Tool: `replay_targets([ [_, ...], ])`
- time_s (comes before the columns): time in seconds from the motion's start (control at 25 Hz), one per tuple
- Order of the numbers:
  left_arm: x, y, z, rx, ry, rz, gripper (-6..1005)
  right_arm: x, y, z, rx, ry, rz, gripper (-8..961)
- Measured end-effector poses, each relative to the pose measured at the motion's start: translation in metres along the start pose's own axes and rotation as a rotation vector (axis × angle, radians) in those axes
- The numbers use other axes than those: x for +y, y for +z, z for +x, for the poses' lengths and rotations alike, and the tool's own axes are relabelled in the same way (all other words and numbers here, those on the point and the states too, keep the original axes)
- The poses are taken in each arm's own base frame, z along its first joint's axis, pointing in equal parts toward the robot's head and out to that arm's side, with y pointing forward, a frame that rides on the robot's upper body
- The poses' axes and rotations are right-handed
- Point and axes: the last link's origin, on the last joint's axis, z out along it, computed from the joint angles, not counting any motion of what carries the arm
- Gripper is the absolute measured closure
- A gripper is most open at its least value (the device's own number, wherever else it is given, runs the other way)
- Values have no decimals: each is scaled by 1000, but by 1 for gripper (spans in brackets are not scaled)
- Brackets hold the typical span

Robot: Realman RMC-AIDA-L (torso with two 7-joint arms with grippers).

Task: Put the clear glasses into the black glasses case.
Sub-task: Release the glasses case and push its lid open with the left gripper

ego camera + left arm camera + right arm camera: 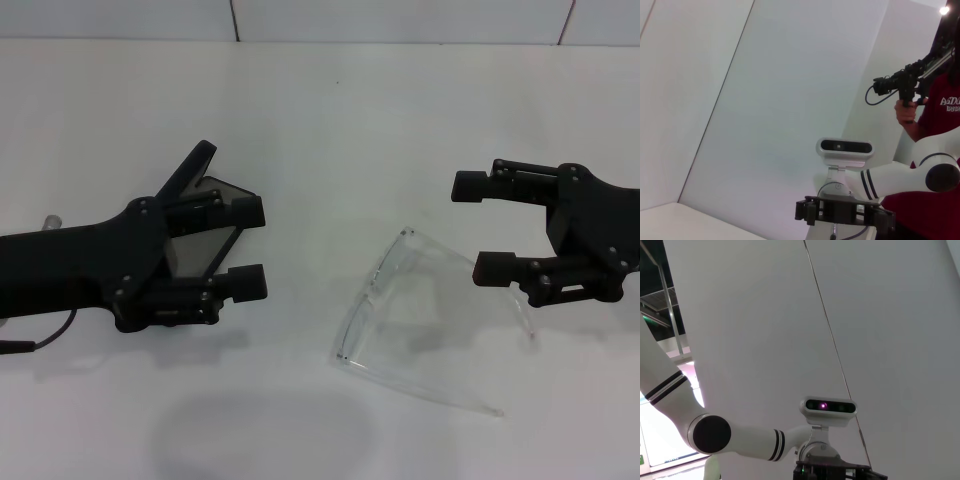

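Observation:
Next, my left gripper needs to grab the raised lid's edge (166, 187) on the black glasses case, near its long side's middle.
The clear glasses (365, 300) lie on the white table right of centre, with their thin arms pointing toward the right and front. The black glasses case (205, 243) lies open at the left. Its grey lining shows, and its lid (190, 170) stands up at the back. My left gripper (252, 248) is open and hovers over the case, covering much of it, its fingertips pointing toward the glasses. My right gripper (478, 227) is open just right of the glasses, above their arms, with nothing between its fingers. Neither wrist view shows the glasses or the case.
The white table (320, 110) runs back to a tiled wall. A small grey part of the left arm itself peeks out behind my left gripper. The wrist views show walls, a bit of the white table, the ceiling, a bright window, my own arms with their wrist cameras (845, 146) and a person with a camera (912, 95).

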Motion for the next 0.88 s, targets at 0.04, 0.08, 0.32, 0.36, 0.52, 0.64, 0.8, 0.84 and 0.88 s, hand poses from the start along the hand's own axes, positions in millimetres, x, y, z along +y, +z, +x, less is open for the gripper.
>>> replay_targets([
  [0.04,0,0,0,0,0,0,182,0,0,0,0,0,0,95],
  [0.08,0,0,0,0,0,0,182,0,0,0,0,0,0,95],
  [0.32,0,0,0,0,0,0,183,0,0,0,-2,-1,1,97],
  [0.36,0,0,0,0,0,0,183,0,0,0,-2,-1,1,97],
  [0.52,0,0,0,0,0,1,183,0,0,0,-2,0,1,98],
  [0.64,0,0,0,2,1,3,182,-1,0,0,-3,-1,10,98],
  [0.8,-2,-7,5,37,18,40,182,-6,-8,1,0,-6,70,99],
  [0.84,-3,-8,7,47,22,50,182,-7,-12,1,-1,-9,95,99],
  [0.88,-4,-10,9,58,24,59,182,-9,-19,0,-12,-17,132,99],
])
